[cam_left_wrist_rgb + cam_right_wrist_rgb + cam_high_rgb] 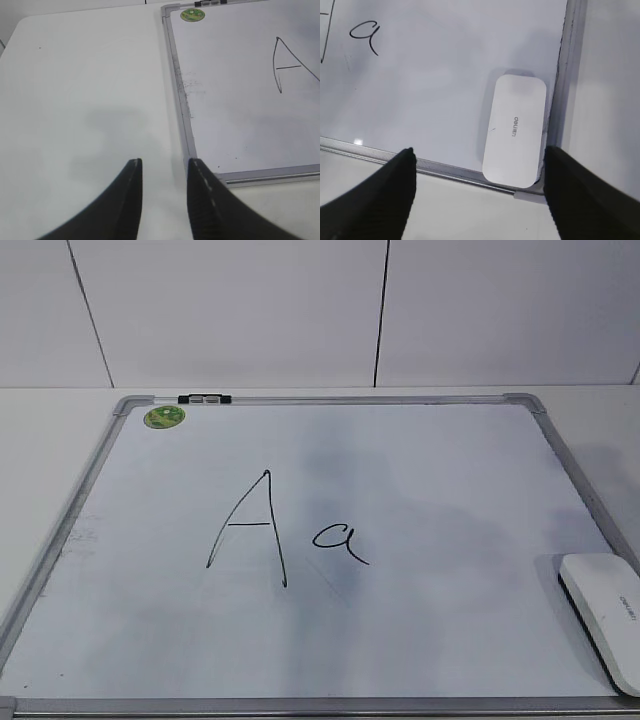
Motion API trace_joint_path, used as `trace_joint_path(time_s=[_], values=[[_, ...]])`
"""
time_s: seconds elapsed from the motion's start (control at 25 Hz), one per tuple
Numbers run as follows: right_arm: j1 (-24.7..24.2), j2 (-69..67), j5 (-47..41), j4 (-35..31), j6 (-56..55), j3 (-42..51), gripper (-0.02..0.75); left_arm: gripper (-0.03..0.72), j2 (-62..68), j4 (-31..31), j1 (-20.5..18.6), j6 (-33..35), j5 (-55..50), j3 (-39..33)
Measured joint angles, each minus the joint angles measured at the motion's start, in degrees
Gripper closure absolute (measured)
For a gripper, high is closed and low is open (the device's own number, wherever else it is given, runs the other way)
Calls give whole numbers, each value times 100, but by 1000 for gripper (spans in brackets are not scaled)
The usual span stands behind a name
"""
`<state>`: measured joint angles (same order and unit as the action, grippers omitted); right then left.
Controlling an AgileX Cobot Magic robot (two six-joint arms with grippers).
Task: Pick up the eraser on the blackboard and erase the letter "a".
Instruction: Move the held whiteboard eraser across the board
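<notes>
Next, I move my right gripper to the white eraser and close it on the middle of its long sides (608,623) (515,130), level with its printed name.
The white eraser (605,615) lies flat at the near right corner of the whiteboard (450,470); it also shows in the right wrist view (516,130). The small cursive letter "a" (341,541) sits right of the tall capital "A" (252,528); the small "a" shows in the right wrist view (364,36) too. My right gripper (479,157) is open wide and empty, above the board's near frame, with the eraser still below its fingers. My left gripper (165,165) is open and empty over the table, left of the board's near left corner. Neither gripper shows in the exterior view.
A round green sticker (164,417) and a small black-and-white clip (204,398) sit at the board's far left corner. The grey frame (181,107) rims the board. White table (85,100) surrounds it; a white wall stands behind.
</notes>
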<state>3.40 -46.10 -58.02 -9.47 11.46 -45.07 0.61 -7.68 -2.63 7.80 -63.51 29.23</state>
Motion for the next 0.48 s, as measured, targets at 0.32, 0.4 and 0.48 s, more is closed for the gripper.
trace_joint_path(time_s=[0.32, 0.4, 0.48], values=[[0, -929, -140, 11, -188, -139, 65, 453, 0, 0, 0, 0, 0, 0], [0, -1153, -140, 11, -210, -144, 64, 453, 0, 0, 0, 0, 0, 0], [10, -1367, -140, 36, -261, -144, 62, 453, 0, 0, 0, 0, 0, 0]])
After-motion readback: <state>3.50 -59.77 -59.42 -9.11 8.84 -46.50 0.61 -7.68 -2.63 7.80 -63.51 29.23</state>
